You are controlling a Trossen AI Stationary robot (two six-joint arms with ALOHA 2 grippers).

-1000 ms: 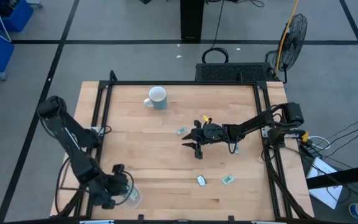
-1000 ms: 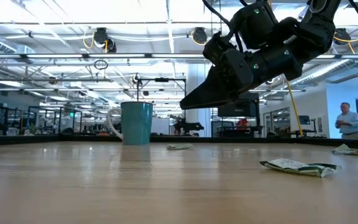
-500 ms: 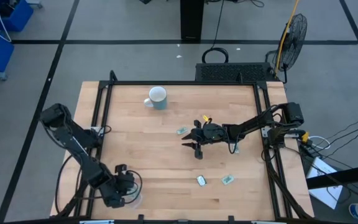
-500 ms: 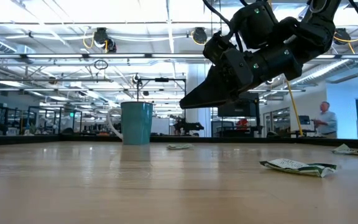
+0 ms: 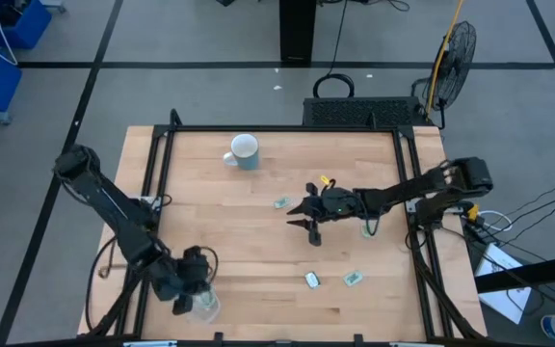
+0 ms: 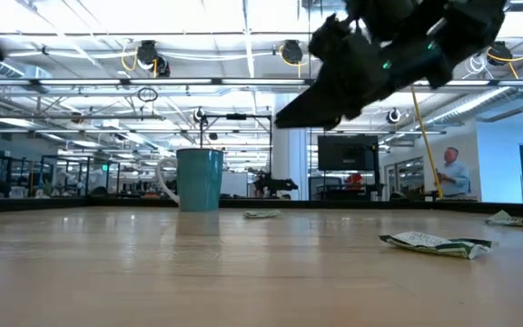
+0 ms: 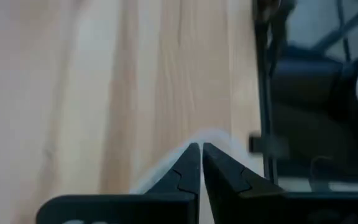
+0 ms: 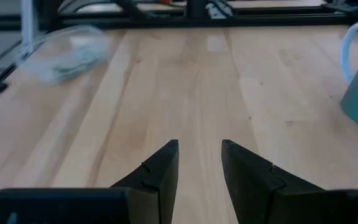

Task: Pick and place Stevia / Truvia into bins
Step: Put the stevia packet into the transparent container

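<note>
Next, I pull my right gripper back and close it on the pale green and white packet (image 5: 367,230) under its own arm.
Several pale green and white packets lie flat on the wooden table: one (image 5: 284,203) next to my right gripper, one (image 5: 367,229) under the right arm, two (image 5: 311,280) (image 5: 353,279) toward the near edge. The clear rectangular container (image 5: 203,308) with rounded corners stands at the near left corner and shows in the right wrist view (image 8: 67,53) with green packets inside. My right gripper (image 5: 304,229) (image 8: 199,149) hovers open above the table's middle, touching nothing. My left gripper (image 5: 193,292) (image 7: 200,148) is shut over the container, whose pale rim (image 7: 216,134) curves behind its fingertips in the left wrist view. My left gripper is shut, pointing down at the clear container's rim (image 7: 185,146). Its fingertips do not pinch that rim; whether they touch it, I cannot tell. The container stands on the table.
A white and pale blue mug (image 5: 244,151) (image 6: 198,179) stands near the far edge. Black frame rails (image 5: 152,193) run along the table's left and right sides. Bare wood lies between the container and the near packets. A person (image 6: 450,173) stands in the room behind.
My right gripper has risen and shifted a little toward the table's right edge, still open. My left arm has swung about its elbow while its gripper rose above the container in the near left corner. The packets and the mug have not moved.
</note>
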